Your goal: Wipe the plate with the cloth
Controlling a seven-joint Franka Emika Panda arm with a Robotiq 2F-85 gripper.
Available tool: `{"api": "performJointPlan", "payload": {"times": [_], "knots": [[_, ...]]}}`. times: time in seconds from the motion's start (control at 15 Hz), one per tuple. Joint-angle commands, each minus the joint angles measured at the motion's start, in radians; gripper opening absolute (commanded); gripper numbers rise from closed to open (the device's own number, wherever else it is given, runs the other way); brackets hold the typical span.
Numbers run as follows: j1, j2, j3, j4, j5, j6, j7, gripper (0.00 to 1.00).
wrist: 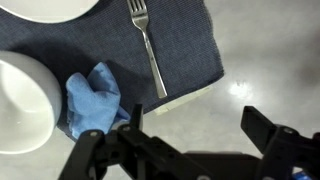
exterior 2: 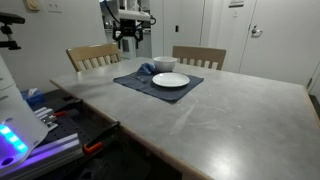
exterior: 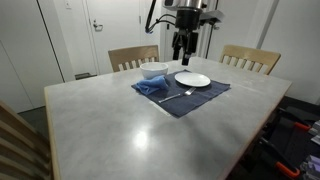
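The blue cloth's raised fold [exterior: 159, 80] [wrist: 100, 88], at the cloth's end toward the white plate, is next for my gripper to go to and close on.
A white plate [exterior: 192, 79] lies on a dark blue placemat [exterior: 205, 94] at the table's far side; it also shows in an exterior view [exterior 2: 170, 80] and its edge at the top of the wrist view [wrist: 45, 8]. A crumpled blue cloth [exterior: 150, 88] lies on the mat beside a white bowl [exterior: 153, 71]; it shows in the wrist view [wrist: 93, 100] and in an exterior view [exterior 2: 145, 70]. My gripper [exterior: 181, 50] hangs open and empty above the mat's edge. In the wrist view its fingers [wrist: 195, 125] hover over bare table just past the mat's edge.
A fork [wrist: 148, 45] lies on the mat next to the cloth. The white bowl [wrist: 22, 100] stands at the mat's corner. Two wooden chairs [exterior: 133, 57] [exterior: 250, 58] stand behind the table. The grey table [exterior: 120, 130] reaches toward the camera.
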Motion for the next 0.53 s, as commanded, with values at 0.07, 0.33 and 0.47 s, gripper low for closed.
{"api": "performJointPlan", "payload": {"times": [0.07,0.33,0.47], "knots": [[-0.028,0.083,0.052,0.057,0.026,0.013,-0.073,1.00],[-0.024,0.151,0.053,0.091,-0.050,0.048,-0.018,1.00],[-0.019,0.190,0.048,0.122,-0.107,0.057,0.021,1.00]]}}
